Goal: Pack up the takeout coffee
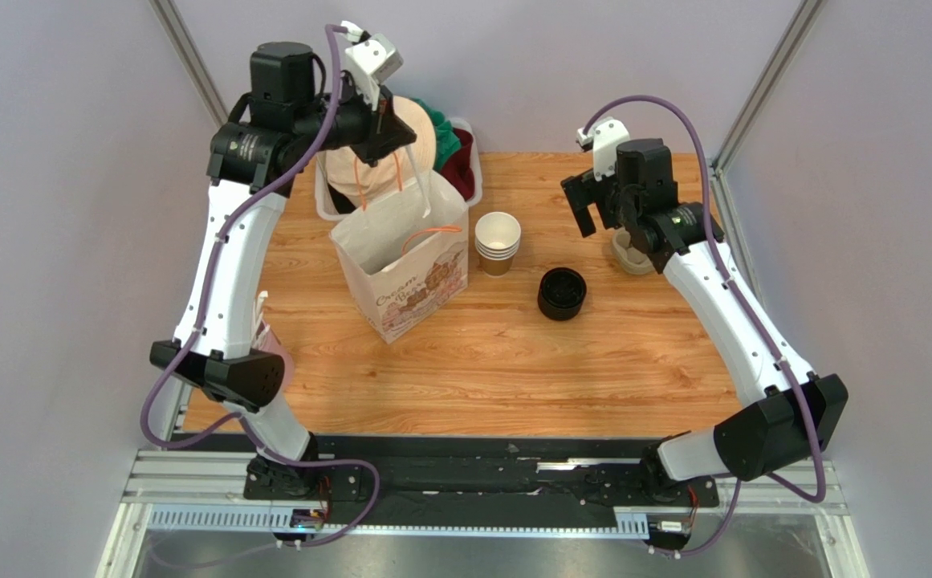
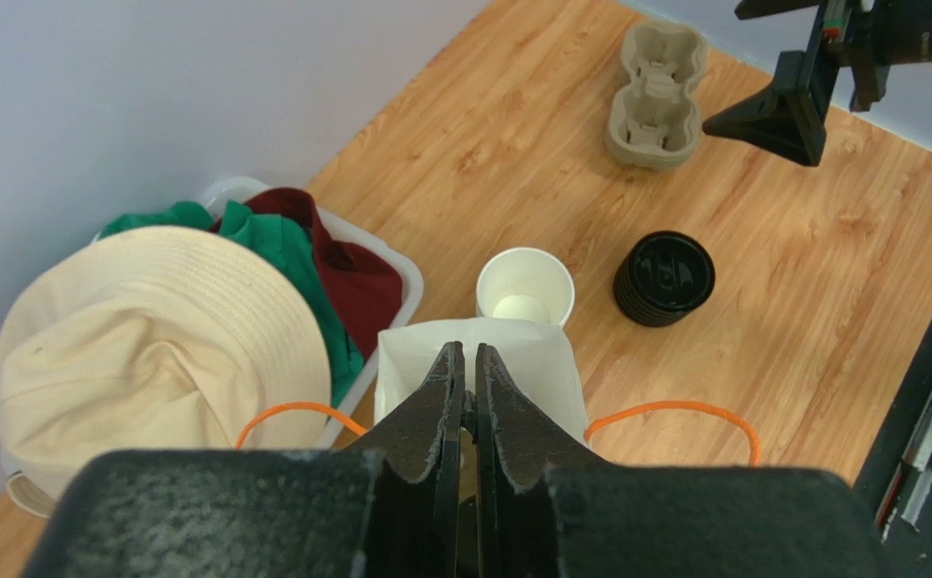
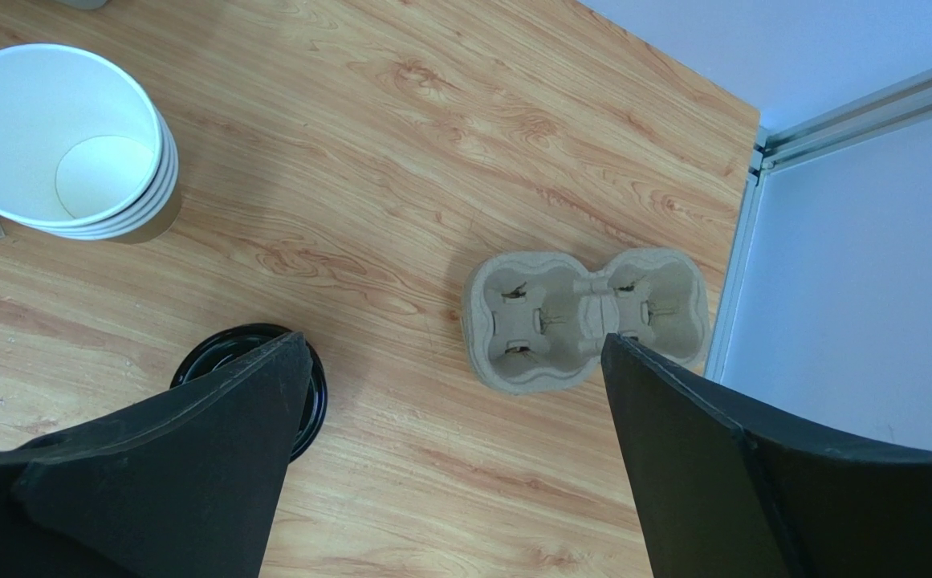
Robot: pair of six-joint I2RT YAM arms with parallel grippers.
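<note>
Next, my left gripper lets go of the white stick inside the white paper bag (image 1: 437, 210) (image 2: 468, 416), at the end nearest the paper cups.
No lidded cup shows in any view. A stack of open kraft-brown paper cups (image 1: 497, 241) with white insides stands right of the white paper bag (image 1: 404, 259) and also shows in the right wrist view (image 3: 67, 145). A stack of bare black lids (image 1: 562, 293) lies further right. My left gripper (image 2: 467, 352) is shut and hovers over the bag's open mouth (image 2: 531, 361); a thin white strip hangs from its jaws. My right gripper (image 3: 452, 349) is open wide and empty, above the table between the lids (image 3: 314, 397) and a cardboard cup carrier (image 3: 585, 319).
The bag's orange handles (image 2: 676, 416) hang to either side of my left fingers. A white basket (image 2: 404, 277) with a cream hat (image 2: 157, 325) and green and red cloth stands behind the bag. The cup carrier (image 1: 630, 255) sits near the table's right edge by the frame post.
</note>
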